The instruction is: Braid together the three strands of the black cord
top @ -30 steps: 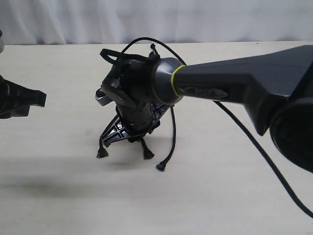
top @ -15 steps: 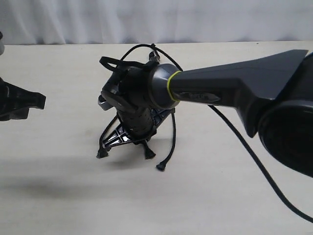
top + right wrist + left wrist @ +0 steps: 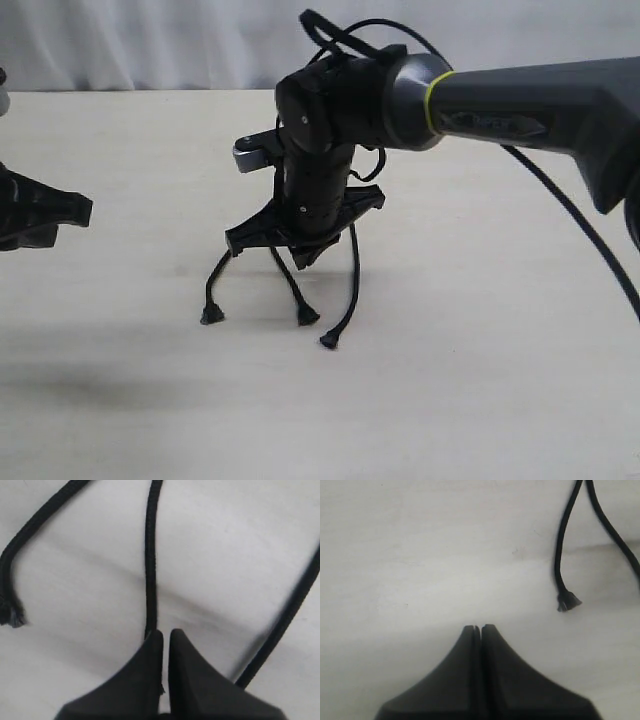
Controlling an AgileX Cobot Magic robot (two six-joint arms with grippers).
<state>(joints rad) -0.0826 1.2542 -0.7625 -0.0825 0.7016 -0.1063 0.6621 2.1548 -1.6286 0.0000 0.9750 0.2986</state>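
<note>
My shut right gripper has the middle strand of the black cord under one finger, so it should open and close around the middle strand (image 3: 298, 298) before it crosses that strand over.
Three strands of the black cord lie on the pale table, their flared tips near the front: left strand (image 3: 219, 287), middle strand (image 3: 291, 287), right strand (image 3: 353, 280). The joined end is hidden behind my right arm. My right gripper (image 3: 305, 255) points down just above them, jaws shut to a hair gap (image 3: 166, 631) with nothing seen between. One strand (image 3: 149, 555) runs under its left finger; another strand's frayed tip (image 3: 11, 615) lies beside it. My left gripper (image 3: 85, 207) hovers far left, shut and empty (image 3: 480, 626), with a strand tip (image 3: 568, 601) off to its side.
The right arm's smooth black cable (image 3: 570, 225) trails across the table on the right. A white curtain (image 3: 150, 40) backs the table's far edge. Bare tabletop (image 3: 450, 400) spreads in front of the strand tips.
My right gripper has risen and turned, moving back and right from the strand tips. The tips have stayed in place. The left gripper has not moved.
</note>
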